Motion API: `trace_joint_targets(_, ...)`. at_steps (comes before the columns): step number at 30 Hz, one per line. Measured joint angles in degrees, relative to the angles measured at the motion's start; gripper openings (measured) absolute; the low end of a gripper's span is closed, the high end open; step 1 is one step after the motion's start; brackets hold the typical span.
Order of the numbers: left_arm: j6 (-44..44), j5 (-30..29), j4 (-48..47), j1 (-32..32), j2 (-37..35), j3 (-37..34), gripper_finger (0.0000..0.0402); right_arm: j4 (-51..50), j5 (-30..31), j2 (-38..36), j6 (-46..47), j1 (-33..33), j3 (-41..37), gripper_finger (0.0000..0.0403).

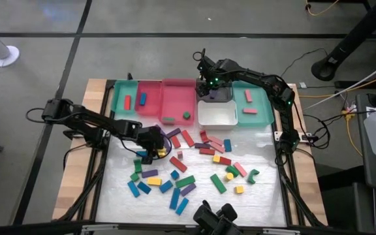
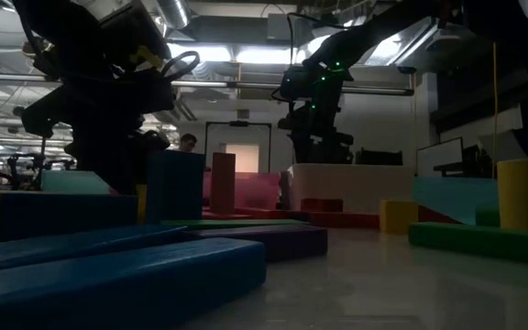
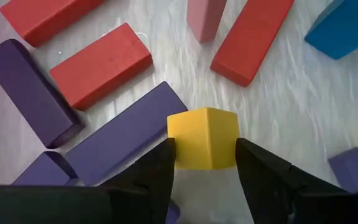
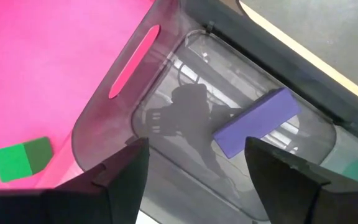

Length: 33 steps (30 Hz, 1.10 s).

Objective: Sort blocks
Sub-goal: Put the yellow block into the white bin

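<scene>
The yellow block is crooked between the fingers of my left gripper, so I need to open them and grip the block squarely by opposite sides (image 3: 224, 135) before I lift it.
A yellow cube-shaped block (image 3: 204, 138) sits between the fingers of my left gripper (image 3: 205, 163), among purple (image 3: 126, 134) and red (image 3: 101, 65) blocks at the left of the pile (image 1: 185, 170). In the high view my left gripper (image 1: 154, 151) is low over the white mat. My right gripper (image 4: 197, 165) stands open above a grey see-through tray (image 4: 166, 87). A purple block (image 4: 257, 121) lies flat on that tray's floor. From above, my right gripper (image 1: 211, 88) is at the far row of trays. My left gripper straddles the yellow block, one finger on each side. The fingers slant down from the table's left. Whether the block's underside rests on the mat, I cannot tell.
Far row of trays: teal (image 1: 124, 98), two pink (image 1: 150, 98) (image 1: 178, 98), grey, white (image 1: 217, 116) and teal (image 1: 256, 104). A green block (image 4: 22, 158) lies in the pink tray next to the grey one. Loose blocks cover the mat's near half.
</scene>
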Motion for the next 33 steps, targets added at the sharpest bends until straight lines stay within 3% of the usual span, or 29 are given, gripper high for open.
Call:
trace_joint_targets(4,-0.8,0.0,-0.1,0.0,-0.4,-0.1,0.0149,0.0,0.0,0.0,0.0,0.0,0.0,0.0264)
trace_joint_targets(13,-5.0,0.4,-0.9,0.1,-2.9,0.3,0.0086,0.1,-2.6,0.0,0.0,0.0,0.0,0.0264)
trace_joint_targets(17,-5.1,0.3,-1.2,0.1,-4.0,0.2,0.0084,0.2,-3.0,0.0,0.0,0.0,0.0,0.0264)
trace_joint_targets(28,-5.8,-0.3,-1.0,0.1,-3.9,0.1,0.0210,0.2,-3.0,0.0,-1.5,0.0,0.0,0.0264)
trace_joint_targets(33,-5.6,-0.3,0.2,0.1,-3.2,0.2,0.0242,0.2,-3.0,0.0,-1.5,0.0,0.0,0.0264)
